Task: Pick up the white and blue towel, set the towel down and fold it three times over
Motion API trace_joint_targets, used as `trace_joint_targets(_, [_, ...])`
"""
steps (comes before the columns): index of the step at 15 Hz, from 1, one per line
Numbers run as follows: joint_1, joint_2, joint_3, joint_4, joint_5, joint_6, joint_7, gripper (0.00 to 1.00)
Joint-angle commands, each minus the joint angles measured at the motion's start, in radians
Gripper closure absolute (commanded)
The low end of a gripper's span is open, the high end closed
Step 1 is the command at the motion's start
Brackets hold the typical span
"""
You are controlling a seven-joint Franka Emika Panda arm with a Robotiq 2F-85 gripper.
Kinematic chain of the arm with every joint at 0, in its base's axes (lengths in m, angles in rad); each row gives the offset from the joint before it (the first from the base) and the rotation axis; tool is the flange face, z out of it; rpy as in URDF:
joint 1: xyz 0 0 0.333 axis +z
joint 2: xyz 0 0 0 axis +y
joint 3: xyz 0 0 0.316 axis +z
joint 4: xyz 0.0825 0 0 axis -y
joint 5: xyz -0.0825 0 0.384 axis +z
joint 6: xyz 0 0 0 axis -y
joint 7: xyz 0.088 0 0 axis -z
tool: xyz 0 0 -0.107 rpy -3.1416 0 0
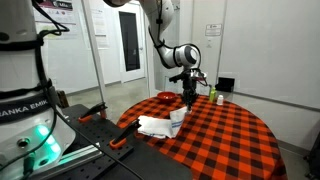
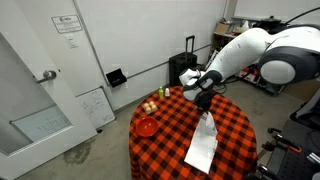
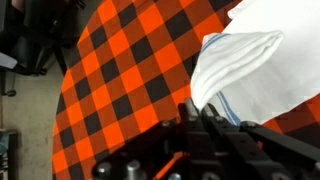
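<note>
The robot's gripper needs to release the towel's corner, now held raised above the table, at the tablecloth's edge (image 1: 137, 112) between the orange-handled clamps and the red bowl.
The towel (image 2: 202, 142) is a long white cloth with faint blue stripes. In an exterior view it runs from my gripper (image 2: 205, 102) down across the red-and-black checked tablecloth (image 2: 160, 150) to the table's near edge. My gripper (image 1: 188, 100) is shut on one end of the towel (image 1: 160, 125), which is held raised while the rest lies flat on the table. In the wrist view the black fingers of the gripper (image 3: 200, 107) pinch a fold of the towel (image 3: 250, 60), with a blue stripe showing beside them.
A red bowl (image 2: 146, 127) and small egg-like items (image 2: 150, 106) sit on the round table. A green bottle (image 1: 212, 95) stands behind the gripper. My own base (image 1: 25, 110) with orange-handled clamps (image 1: 118, 140) is close to the table's edge.
</note>
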State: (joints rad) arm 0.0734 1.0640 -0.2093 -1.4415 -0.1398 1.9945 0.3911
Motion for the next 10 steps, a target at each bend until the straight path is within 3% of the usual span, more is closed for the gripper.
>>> trace_joint_targets(1, [0.009,0.0,0.077,-0.007,-0.009,-0.026,-0.118,0.99])
trace_joint_targets(3, [0.027,0.008,0.137,-0.031,0.005,0.005,-0.155,0.99])
trace_joint_targets(4, [0.016,0.002,0.151,0.008,0.0,-0.036,-0.211,0.99])
trace_joint_targets(10, [0.04,0.01,0.267,0.0,0.003,-0.052,-0.418,0.99])
